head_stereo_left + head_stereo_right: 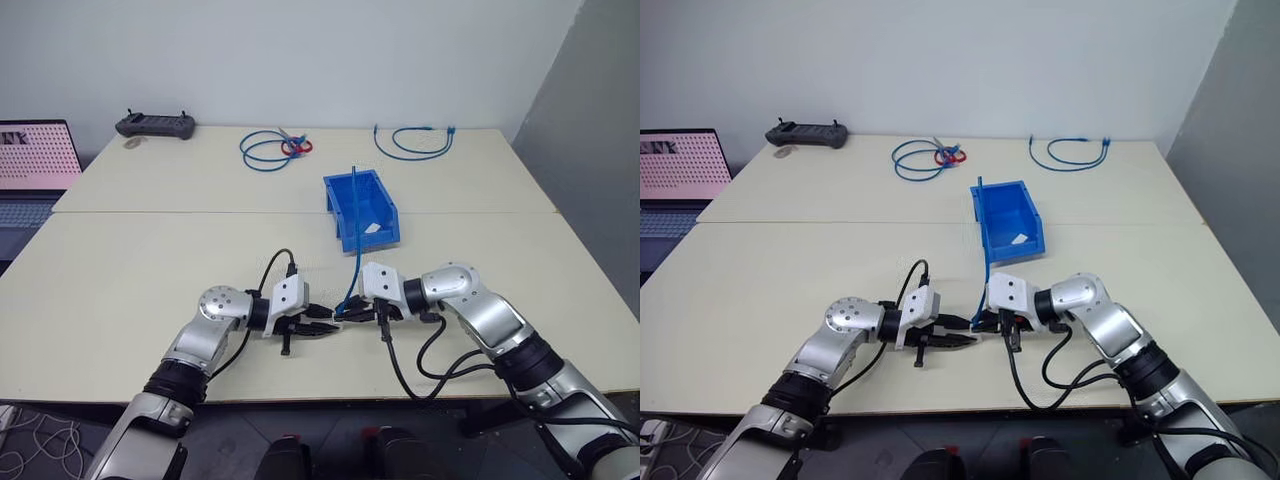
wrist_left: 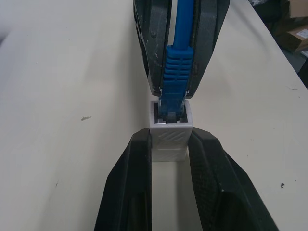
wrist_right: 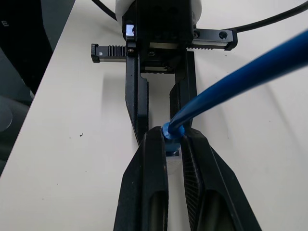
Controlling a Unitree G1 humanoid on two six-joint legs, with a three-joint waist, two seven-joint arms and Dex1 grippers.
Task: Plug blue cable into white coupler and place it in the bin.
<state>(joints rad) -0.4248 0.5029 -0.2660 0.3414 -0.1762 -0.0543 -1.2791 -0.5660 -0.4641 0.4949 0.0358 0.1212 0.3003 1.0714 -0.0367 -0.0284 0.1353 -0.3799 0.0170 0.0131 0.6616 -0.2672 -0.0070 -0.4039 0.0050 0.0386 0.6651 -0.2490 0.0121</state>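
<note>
My right gripper will release the blue cable with its coupler inside the blue bin [image 1: 358, 220], next to the small white item. The cable is now just above the near table.
My left gripper [image 2: 171, 144] is shut on the white coupler [image 2: 169, 137], a small boxy piece whose dark opening faces the other hand. My right gripper [image 3: 172, 139] is shut on the blue cable [image 2: 174, 72] just behind its plug, and the plug's tip sits inside the coupler's opening. Both grippers meet tip to tip just above the near part of the table, left [image 1: 318, 326] and right [image 1: 352, 312]. From there the blue cable [image 1: 352, 235] rises stiffly toward the far side, past the left wall of the blue bin [image 1: 390, 212], which stands just beyond the hands.
A small white item [image 1: 372, 228] lies inside the bin. At the table's far edge are a coiled blue cable with a red piece [image 1: 272, 150], a looped blue cable [image 1: 415, 142] and a black controller [image 1: 155, 124]. A laptop [image 1: 35, 160] stands far left.
</note>
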